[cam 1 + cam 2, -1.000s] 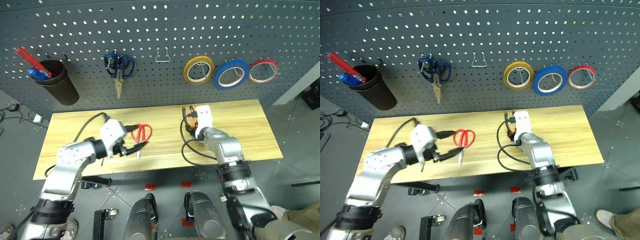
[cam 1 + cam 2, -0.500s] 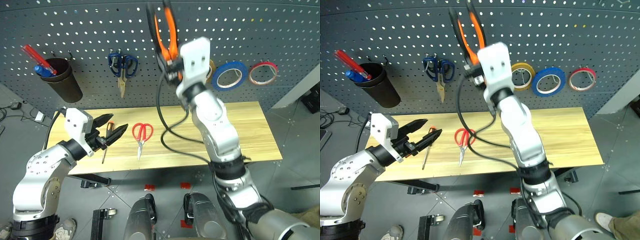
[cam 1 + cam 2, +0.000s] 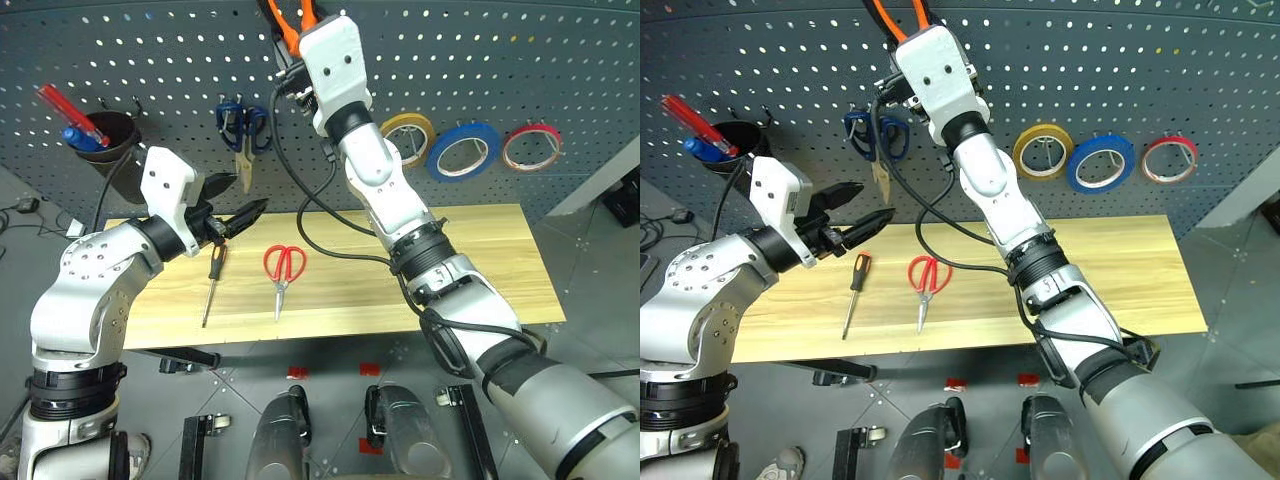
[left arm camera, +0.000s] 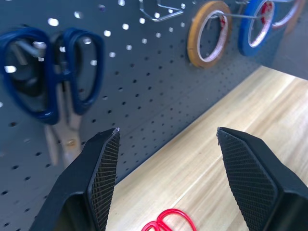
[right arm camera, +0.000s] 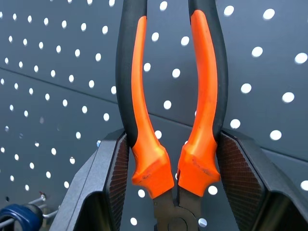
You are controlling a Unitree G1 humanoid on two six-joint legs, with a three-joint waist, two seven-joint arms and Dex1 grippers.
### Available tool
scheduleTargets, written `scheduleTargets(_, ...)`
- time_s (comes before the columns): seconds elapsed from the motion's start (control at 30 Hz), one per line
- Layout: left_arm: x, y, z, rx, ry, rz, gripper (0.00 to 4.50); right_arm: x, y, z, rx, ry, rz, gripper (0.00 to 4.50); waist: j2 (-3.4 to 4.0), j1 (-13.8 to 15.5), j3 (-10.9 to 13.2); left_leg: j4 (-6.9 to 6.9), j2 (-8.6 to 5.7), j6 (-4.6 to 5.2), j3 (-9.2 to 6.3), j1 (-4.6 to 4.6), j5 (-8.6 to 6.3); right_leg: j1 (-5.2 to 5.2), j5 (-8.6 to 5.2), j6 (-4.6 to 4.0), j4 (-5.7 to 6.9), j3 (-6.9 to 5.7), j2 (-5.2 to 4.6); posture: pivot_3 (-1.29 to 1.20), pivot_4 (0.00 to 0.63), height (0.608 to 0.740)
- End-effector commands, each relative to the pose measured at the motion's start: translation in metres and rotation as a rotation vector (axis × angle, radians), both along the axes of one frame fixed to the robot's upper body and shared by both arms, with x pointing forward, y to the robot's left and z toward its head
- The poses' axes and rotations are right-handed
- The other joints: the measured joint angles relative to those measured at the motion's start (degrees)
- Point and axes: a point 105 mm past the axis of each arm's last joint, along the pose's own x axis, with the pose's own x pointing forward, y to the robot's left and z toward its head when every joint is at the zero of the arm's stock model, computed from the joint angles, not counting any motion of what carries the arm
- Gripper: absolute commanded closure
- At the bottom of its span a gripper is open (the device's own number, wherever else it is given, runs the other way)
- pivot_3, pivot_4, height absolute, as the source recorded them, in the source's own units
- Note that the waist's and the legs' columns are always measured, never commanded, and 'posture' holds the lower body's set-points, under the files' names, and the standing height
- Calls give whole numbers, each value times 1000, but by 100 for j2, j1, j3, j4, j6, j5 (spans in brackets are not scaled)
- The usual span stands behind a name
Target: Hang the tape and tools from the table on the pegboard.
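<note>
Next, my left gripper closes on the metal blades (image 3: 280,294) of the red scissors, just below the screw that joins them.
My right gripper (image 5: 173,142) is shut on the orange-and-black pliers (image 5: 168,96). It holds them handles-up, high against the dark grey pegboard (image 3: 520,60); the pliers (image 3: 285,15) run off the upper edge of the head views. My left gripper (image 3: 238,200) hangs open and empty above the left part of the table (image 3: 480,260). On the wood below it lie the screwdriver (image 3: 211,285) and, to its right, the red scissors (image 3: 283,270). The blue tape (image 3: 462,150) hangs on the pegboard.
Blue-handled scissors (image 3: 242,125) hang on the pegboard left of my right arm. A yellow tape ring (image 3: 405,140) and a red one (image 3: 530,147) flank the blue tape. A dark cup (image 3: 112,145) with pens hangs at far left. A wire hook (image 4: 159,9) stands bare.
My right arm swung the pliers from the table up to the top of the pegboard. My left gripper rose higher above the table, still open, uncovering the screwdriver.
</note>
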Motion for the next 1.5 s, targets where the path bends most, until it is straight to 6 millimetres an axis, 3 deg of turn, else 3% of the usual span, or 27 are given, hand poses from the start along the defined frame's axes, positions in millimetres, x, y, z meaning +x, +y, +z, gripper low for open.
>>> scheduleTargets(0.03,-2,-3,5,13,-27,-17,1118,-1,-9,17,43,-65,-14,2086,-10,18,27,1,0,0,1,0,0,0,0,0,0,2,0,-75,323,740)
scheduleTargets(0.27,-1,-3,-4,19,-2,-20,1118,21,-24,-16,6,28,-97,2086,-9,90,139,2,1,0,7,1,0,-5,0,-1,4,9,-1,-53,343,740)
scheduleTargets(0.5,-2,-1,-7,27,4,-15,1118,29,-35,-26,8,51,-150,2086,-7,186,142,2,4,0,22,1,0,-14,-1,-2,7,20,-1,-47,345,740)
scheduleTargets(0.7,-1,-1,-12,8,17,-2,1118,40,-47,-62,30,191,-188,2086,-7,229,142,2,3,0,23,2,0,-13,-1,-2,7,21,-2,-74,340,740)
scheduleTargets(0.9,4,0,-22,-6,32,28,1118,39,-55,-68,68,223,-185,2086,-8,246,141,4,3,0,23,6,0,-8,-1,-2,8,21,-2,-101,332,740)
scheduleTargets(0.97,6,0,-25,-15,42,37,1118,38,-58,-70,80,237,-184,1359,-9,252,141,6,3,0,21,6,0,-6,0,-2,8,20,-2,-107,328,740)
scheduleTargets(1.1,9,-1,-36,-26,86,71,234,36,-61,-76,77,275,-174,162,-9,255,141,4,3,0,21,7,-1,-5,0,-2,6,19,-3,-121,321,740)
scheduleTargets(1.13,10,-2,-40,-33,99,78,46,34,-64,-78,78,288,-171,4,-9,252,141,3,3,0,23,7,-1,-6,0,-2,5,21,-3,-125,318,740)
scheduleTargets(1.3,14,-4,-62,-64,166,182,46,11,-72,-101,50,378,-100,4,-10,239,140,-5,4,1,26,5,-2,-9,-1,-1,0,21,-3,-143,310,740)
scheduleTargets(1.5,11,-10,-105,-53,327,326,46,-56,-62,-148,-115,610,219,4,-12,222,139,-2,4,4,23,6,-10,-6,-2,0,0,23,-3,-155,314,740)
